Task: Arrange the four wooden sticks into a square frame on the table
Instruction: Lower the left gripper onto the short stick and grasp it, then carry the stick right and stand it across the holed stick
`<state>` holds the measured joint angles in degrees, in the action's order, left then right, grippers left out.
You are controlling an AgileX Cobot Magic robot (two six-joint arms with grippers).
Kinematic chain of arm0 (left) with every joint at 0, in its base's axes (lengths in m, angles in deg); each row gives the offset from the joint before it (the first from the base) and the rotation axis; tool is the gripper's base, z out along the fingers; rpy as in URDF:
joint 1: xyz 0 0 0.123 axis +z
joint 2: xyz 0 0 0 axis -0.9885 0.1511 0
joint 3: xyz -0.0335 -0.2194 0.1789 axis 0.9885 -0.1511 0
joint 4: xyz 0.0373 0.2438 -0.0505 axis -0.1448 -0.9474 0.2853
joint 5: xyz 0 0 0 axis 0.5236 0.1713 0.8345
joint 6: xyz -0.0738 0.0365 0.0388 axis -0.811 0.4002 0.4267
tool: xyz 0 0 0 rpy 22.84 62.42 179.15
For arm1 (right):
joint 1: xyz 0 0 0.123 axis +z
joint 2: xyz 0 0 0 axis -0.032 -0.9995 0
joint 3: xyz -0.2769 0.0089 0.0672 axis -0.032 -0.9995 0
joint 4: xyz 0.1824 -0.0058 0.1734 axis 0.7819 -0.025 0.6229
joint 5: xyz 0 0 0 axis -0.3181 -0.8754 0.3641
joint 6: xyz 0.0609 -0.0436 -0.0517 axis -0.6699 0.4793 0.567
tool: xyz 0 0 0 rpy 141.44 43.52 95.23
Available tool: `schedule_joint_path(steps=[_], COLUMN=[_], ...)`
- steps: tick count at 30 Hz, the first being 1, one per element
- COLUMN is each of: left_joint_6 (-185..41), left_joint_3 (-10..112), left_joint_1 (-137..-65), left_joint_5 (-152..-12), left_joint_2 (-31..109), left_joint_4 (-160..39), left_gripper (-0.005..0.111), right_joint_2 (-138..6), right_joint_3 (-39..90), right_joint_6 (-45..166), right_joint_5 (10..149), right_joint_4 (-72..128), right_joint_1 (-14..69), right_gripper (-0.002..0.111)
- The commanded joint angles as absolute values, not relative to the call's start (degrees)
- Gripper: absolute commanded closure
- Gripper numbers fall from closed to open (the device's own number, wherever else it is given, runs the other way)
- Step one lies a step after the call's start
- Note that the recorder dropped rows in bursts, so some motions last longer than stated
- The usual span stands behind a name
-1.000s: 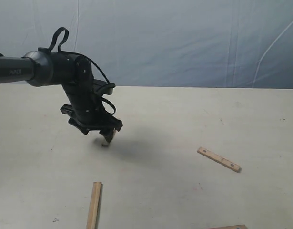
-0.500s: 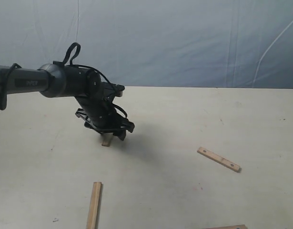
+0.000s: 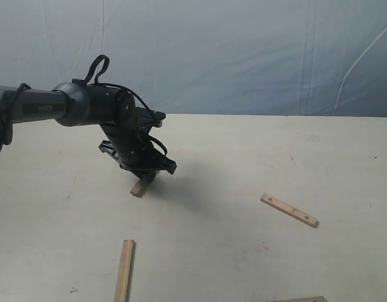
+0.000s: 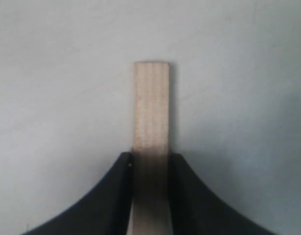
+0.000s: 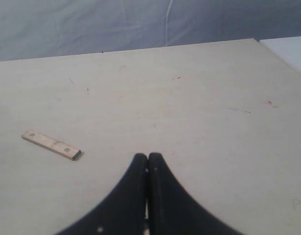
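Next, my left gripper puts its wooden stick, now held low over the table, down on the table, with its tip over the nearer end of the stick with dark holes (image 3: 260, 215).
My left gripper (image 3: 147, 175) is shut on a wooden stick (image 3: 139, 187), low over the table (image 3: 212, 157) at the left of the exterior view. In the left wrist view this stick (image 4: 151, 107) juts out from between the black fingers (image 4: 116, 196), close to the surface. A second stick (image 3: 124, 270) lies at the front left. A third stick (image 3: 289, 210) with dark holes lies at the right, also seen as a stick (image 5: 51, 144) in the right wrist view. The tip of a fourth stick (image 3: 303, 299) shows at the bottom edge. My right gripper (image 5: 148, 157) is shut and holds nothing.
A blue-grey sheet backdrop (image 3: 243, 50) hangs behind the table's far edge. The left arm (image 3: 36, 107) reaches in from the left side. No square frame stands on the table.
The left gripper has swung right and lowered, closing on a stick that already lay on the table. The other sticks have not moved.
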<state>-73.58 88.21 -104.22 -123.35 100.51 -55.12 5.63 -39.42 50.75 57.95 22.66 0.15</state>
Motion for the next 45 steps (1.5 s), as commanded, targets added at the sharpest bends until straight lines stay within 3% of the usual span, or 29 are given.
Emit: schedule_joint_path(steps=[1, 7, 17, 32, 45], left_joint_6=[-73.82, -73.82, -77.38, -80.24, -81.78], left_joint_3=[88.78, 88.78, 88.78, 90.41, 97.93], left_joint_1=[-104.84, -107.38, -122.35, -128.67, -129.19], left_joint_5=[-124.77, -126.71, -122.99, -120.05, -118.02], left_joint_2=[95.59, 90.21, 89.75, 96.69, 104.98], left_joint_4=[-54.25, -53.27, -51.16, -48.77, -48.86], left_gripper=[0.107, 0.107, 0.107, 0.107, 0.107], right_joint_2=[5.84, 5.84, 5.84, 5.84, 5.84], right_joint_3=[-39.38, -39.38, -39.38, -39.38, -39.38], right_joint_6=[50.83, 50.83, 50.83, 50.83, 50.83], right_joint_5=[58.75, 58.75, 58.54, 58.66, 58.50], right_joint_4=[22.50, 22.50, 22.50, 22.50, 22.50], right_joint_1=[-0.14, -0.14, -0.14, -0.14, -0.14], right_gripper=[0.109, 0.109, 0.109, 0.109, 0.109])
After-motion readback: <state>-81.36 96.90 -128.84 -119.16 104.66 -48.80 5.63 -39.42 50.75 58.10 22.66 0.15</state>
